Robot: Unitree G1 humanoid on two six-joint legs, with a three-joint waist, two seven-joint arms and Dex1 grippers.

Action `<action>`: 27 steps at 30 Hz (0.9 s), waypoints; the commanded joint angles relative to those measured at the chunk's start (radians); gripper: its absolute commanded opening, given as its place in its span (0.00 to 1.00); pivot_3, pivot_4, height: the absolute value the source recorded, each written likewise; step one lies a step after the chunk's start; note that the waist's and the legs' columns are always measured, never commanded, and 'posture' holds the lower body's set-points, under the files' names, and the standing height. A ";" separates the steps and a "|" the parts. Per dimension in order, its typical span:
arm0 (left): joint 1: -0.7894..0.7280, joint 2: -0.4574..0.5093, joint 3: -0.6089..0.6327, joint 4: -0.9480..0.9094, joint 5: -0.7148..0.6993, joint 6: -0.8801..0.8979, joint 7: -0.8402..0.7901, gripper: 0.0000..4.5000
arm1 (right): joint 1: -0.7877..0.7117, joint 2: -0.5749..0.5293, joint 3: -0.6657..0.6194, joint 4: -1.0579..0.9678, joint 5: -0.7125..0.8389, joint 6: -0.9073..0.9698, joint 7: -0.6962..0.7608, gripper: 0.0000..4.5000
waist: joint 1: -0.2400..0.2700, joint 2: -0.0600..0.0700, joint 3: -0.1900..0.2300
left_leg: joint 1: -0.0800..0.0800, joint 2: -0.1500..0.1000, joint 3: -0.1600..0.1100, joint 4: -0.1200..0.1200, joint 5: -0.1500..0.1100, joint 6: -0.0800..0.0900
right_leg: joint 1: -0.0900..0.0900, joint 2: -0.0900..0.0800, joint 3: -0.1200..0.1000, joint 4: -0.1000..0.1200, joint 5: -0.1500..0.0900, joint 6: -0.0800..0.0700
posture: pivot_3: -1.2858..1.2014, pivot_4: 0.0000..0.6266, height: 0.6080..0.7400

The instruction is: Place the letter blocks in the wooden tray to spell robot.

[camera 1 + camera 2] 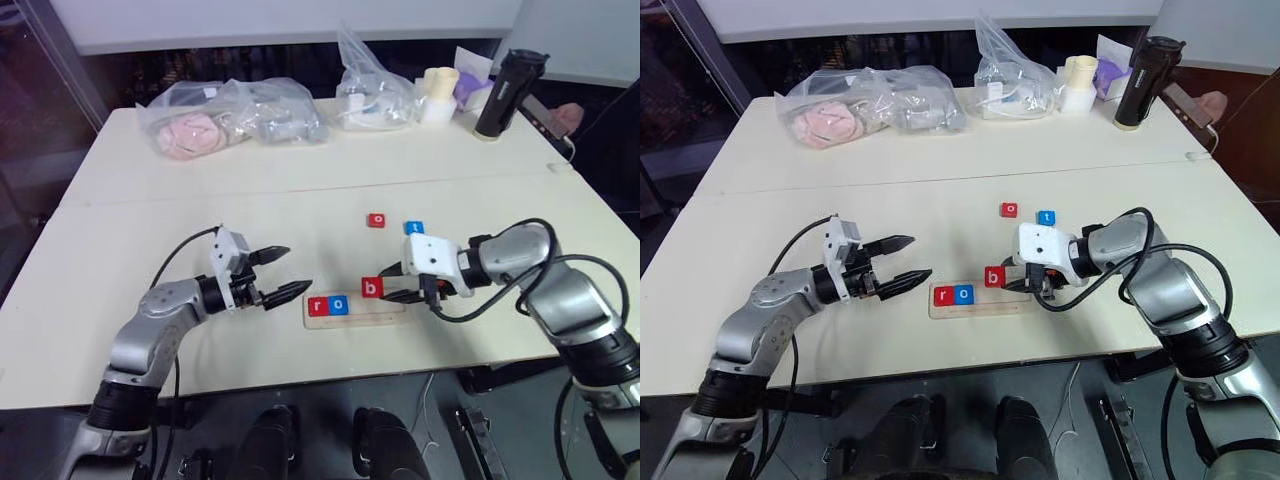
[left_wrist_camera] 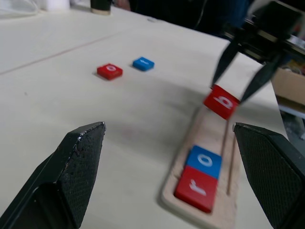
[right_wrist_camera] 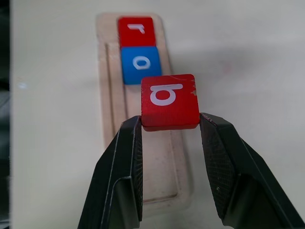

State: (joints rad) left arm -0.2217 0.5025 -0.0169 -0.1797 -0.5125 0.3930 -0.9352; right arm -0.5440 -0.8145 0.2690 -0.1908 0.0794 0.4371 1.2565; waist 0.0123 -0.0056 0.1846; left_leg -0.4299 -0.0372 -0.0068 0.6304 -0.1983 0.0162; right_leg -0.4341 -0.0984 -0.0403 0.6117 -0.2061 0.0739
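Observation:
My right gripper is to release the red b block in the wooden tray's hollow, snug (image 1: 358, 305) (image 3: 147, 103) against the blue o block.
The wooden tray (image 1: 385, 308) lies at the front middle of the table, with a red r block (image 1: 318, 306) and a blue o block (image 1: 339, 305) at its left end. My right gripper (image 1: 386, 283) is shut on a red b block (image 1: 372, 287), held just above the tray to the right of the blue o; in the right wrist view the b block (image 3: 169, 101) sits between the fingertips over the tray's bare recess (image 3: 157, 167). A red o block (image 1: 376, 219) and a blue t block (image 1: 414, 228) lie farther back. My left gripper (image 1: 290, 272) stands open just left of the tray, with nothing between its fingers.
Clear plastic bags (image 1: 230, 115) of items sit along the far edge of the table, with a second bag (image 1: 372, 85), a white cup (image 1: 438, 95) and a black bottle (image 1: 505, 92) at the back right. A seam (image 1: 300, 190) crosses the tabletop.

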 commanded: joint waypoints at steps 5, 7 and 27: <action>0.071 0.096 0.017 -0.143 -0.065 0.014 -0.110 1.00 | -0.031 0.045 0.053 0.029 -0.019 -0.035 -0.011 0.26 | 0.000 -0.001 0.000 | 0.000 0.000 0.000 0.000 -0.001 -0.001 | 0.000 0.000 0.000 0.000 0.000 0.000 | 0.52 0.24 0.98; 0.084 0.127 0.015 -0.157 -0.071 0.003 -0.151 1.00 | -0.030 0.054 0.064 0.040 -0.025 -0.041 -0.009 0.26 | 0.000 -0.001 0.001 | 0.000 0.000 0.000 0.000 -0.001 -0.001 | 0.000 0.000 0.000 0.000 0.000 0.000 | 0.52 0.24 0.98; 0.048 0.161 0.013 -0.083 -0.037 -0.116 -0.227 1.00 | -0.021 0.056 0.092 0.099 -0.054 -0.070 -0.005 0.26 | 0.001 -0.001 0.001 | 0.000 0.000 0.000 -0.001 -0.001 -0.002 | -0.001 -0.001 0.000 -0.001 -0.002 0.002 | 0.52 0.24 0.98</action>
State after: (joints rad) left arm -0.1514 0.6646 -0.0155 -0.2536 -0.5513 0.2927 -1.1586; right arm -0.5585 -0.7476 0.3650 -0.0926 0.0330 0.3710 1.2458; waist 0.0128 -0.0068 0.1855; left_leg -0.4303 -0.0371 -0.0067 0.6295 -0.1993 0.0146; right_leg -0.4350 -0.0991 -0.0402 0.6108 -0.2078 0.0763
